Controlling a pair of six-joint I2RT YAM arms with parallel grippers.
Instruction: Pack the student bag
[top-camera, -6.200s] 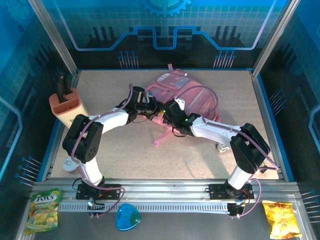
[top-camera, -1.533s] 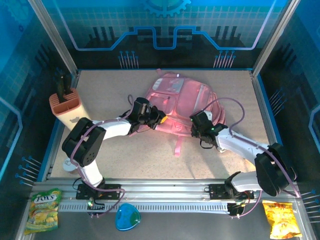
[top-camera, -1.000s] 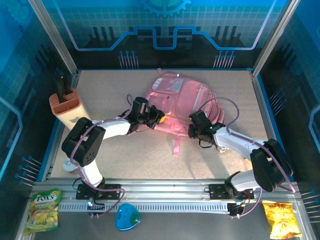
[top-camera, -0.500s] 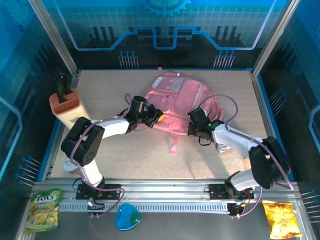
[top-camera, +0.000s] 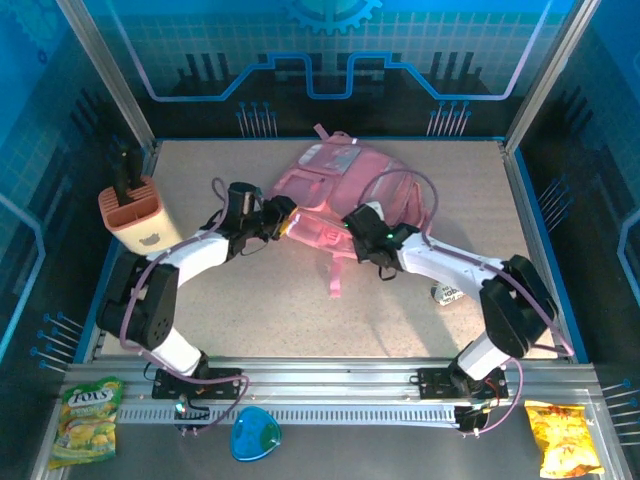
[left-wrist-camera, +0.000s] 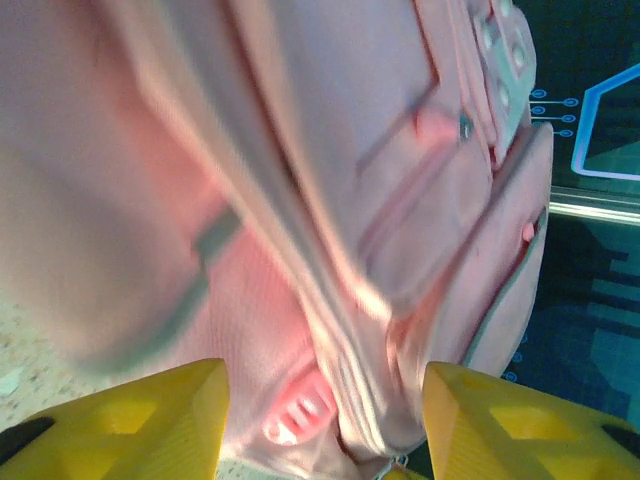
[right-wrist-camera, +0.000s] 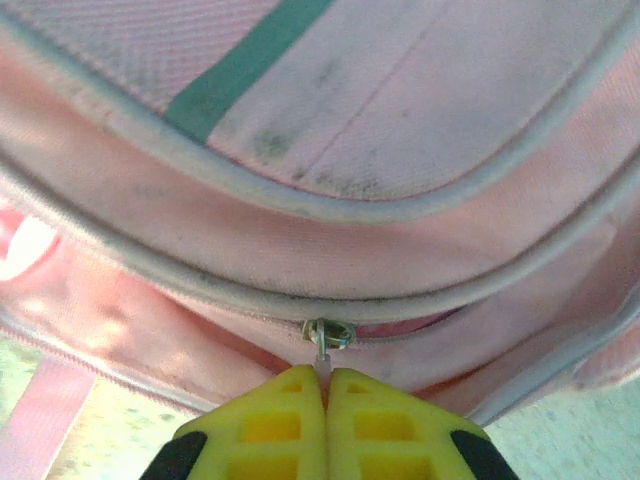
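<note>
The bag's edge lies loose while my right gripper holds the zipper pull, so next my left gripper pinches the seam (left-wrist-camera: 362, 405) next to the zip to steady the bag.
The student bag (top-camera: 350, 190), a big pink backpack, lies at the back middle of the table, a loose strap (top-camera: 336, 272) trailing toward the front. My left gripper (top-camera: 281, 214) is at its left edge. In the left wrist view its yellow fingers (left-wrist-camera: 140, 420) stand apart, open, with the bag's pink fabric (left-wrist-camera: 330, 250) just beyond them and nothing gripped. My right gripper (top-camera: 352, 233) is at the bag's front edge. In the right wrist view it (right-wrist-camera: 326, 385) is shut on the zipper pull (right-wrist-camera: 323, 366), just below the metal slider (right-wrist-camera: 326, 332) on the bag's zip.
An orange pen holder (top-camera: 134, 214) with dark items stands at the left. A small white object (top-camera: 447, 293) lies in front of the right forearm. On the front rail are a green snack bag (top-camera: 88, 420), a yellow snack bag (top-camera: 562, 440) and a blue object (top-camera: 255, 435).
My left gripper has opened, let go of the bag and drawn back to the left. My right gripper, shut on the zipper pull, has moved left along the bag's front edge; the bag shifted left.
</note>
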